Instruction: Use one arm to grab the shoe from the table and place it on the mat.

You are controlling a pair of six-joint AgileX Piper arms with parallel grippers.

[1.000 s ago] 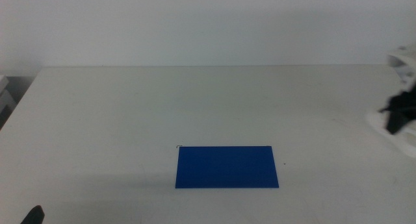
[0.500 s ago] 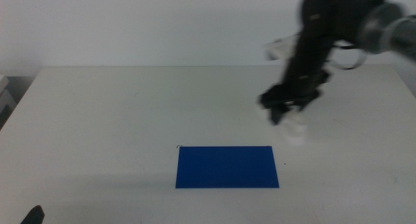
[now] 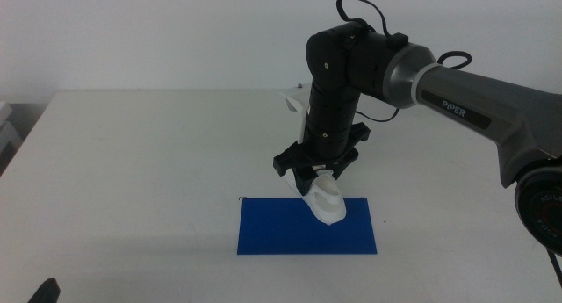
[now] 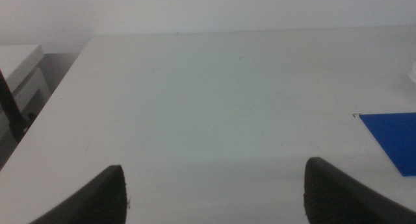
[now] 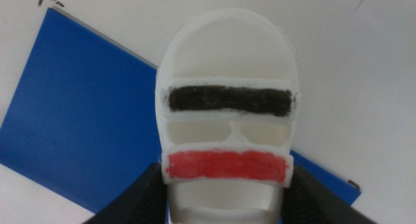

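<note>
My right gripper needs to let go of the white shoe flat on the middle of the dark-blue mat (image 3: 299,220) (image 5: 171,156), along its long side.
My right arm (image 3: 457,97) reaches in from the right. Its gripper (image 3: 316,173) is shut on the middle of the white shoe (image 3: 326,203). The shoe hangs with its heel toward the front over the back middle of the dark-blue mat (image 3: 290,228). I cannot tell whether its toe touches the mat. In the right wrist view the shoe (image 5: 227,68) shows a black and a red strap, held between the jaws of the gripper (image 5: 227,208), with the mat (image 5: 78,139) beneath. My left gripper (image 4: 214,198) is open and empty, low at the table's near left, also just visible in the middle view (image 3: 44,292).
The off-white table (image 3: 132,162) spreads wide around the mat. A white object (image 3: 4,132) stands beyond the table's left edge and also shows in the left wrist view (image 4: 19,74). The mat's corner shows in the left wrist view (image 4: 393,139).
My right arm has swung in from the right edge with the shoe, moving left and down until the shoe is over the mat. The left gripper has not moved.
</note>
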